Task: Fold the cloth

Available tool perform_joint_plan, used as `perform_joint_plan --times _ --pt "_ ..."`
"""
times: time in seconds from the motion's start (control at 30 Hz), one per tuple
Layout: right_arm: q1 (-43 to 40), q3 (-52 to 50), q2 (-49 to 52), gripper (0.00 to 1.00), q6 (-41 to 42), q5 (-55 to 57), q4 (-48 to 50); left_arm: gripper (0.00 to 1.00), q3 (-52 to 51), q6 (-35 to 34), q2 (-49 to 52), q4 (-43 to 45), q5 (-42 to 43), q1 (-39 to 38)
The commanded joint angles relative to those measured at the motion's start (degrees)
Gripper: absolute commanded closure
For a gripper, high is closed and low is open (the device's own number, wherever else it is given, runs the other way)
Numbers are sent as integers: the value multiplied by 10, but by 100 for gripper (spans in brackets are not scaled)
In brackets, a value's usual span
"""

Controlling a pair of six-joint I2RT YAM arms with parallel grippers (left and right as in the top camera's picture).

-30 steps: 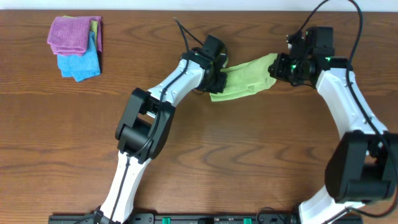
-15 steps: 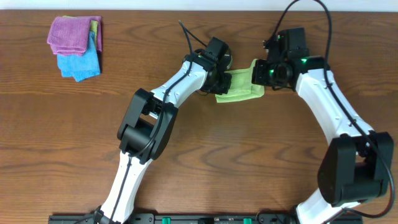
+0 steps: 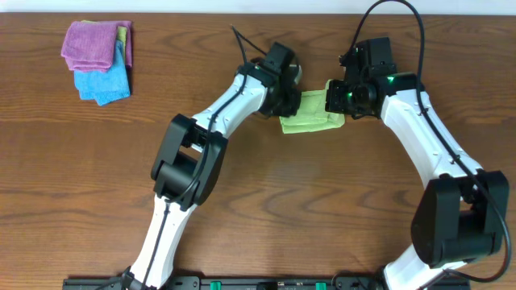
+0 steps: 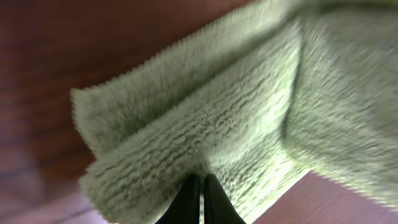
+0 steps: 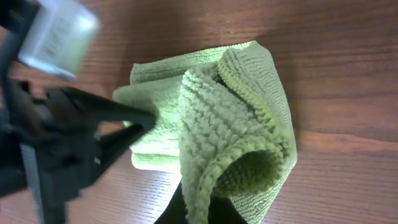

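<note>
Next, I let go of the cloth's lifted edge with my right gripper on top of the cloth's opposite edge (image 3: 288, 113) (image 5: 152, 127) by my left gripper.
The light yellow-green cloth (image 3: 311, 113) lies bunched and doubled over at the middle back of the table, between my two grippers. My left gripper (image 3: 289, 97) is shut and empty at the cloth's left edge; in the left wrist view its closed tips (image 4: 200, 186) only press on the cloth (image 4: 249, 124). My right gripper (image 3: 337, 101) is shut on the cloth's right end and holds it folded over the left part. In the right wrist view the cloth (image 5: 217, 118) curls over my right gripper (image 5: 196, 208), and the left gripper (image 5: 134, 121) shows beside it. No tag shows.
A pile of folded cloths sits at the back left: a purple cloth (image 3: 95, 42) on top of a bright blue cloth (image 3: 103, 80). The table's back edge (image 3: 201, 11) runs just behind the grippers.
My right gripper has carried the cloth's right end leftward, over the left part. The cloth went from stretched out to doubled over. The left gripper has stayed almost still.
</note>
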Motion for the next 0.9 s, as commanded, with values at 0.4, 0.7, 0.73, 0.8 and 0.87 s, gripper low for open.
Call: perform_joint_plan --times 0.4,0.7,0.73,0.8,0.87 --pt "40 5 41 98 -51 71 9 94 28 18 -282 -185 -51 85" --pt "98 5 69 98 -61 145 53 94 28 65 -427 -356 -152 105" --pt "104 5 71 99 -65 145 59 94 28 65 -437 -367 -154 105" --pt "113 5 78 99 -65 147 66 94 28 65 -457 -384 -153 105" --pt "121 5 89 99 -65 147 75 94 28 65 -475 -396 -153 105"
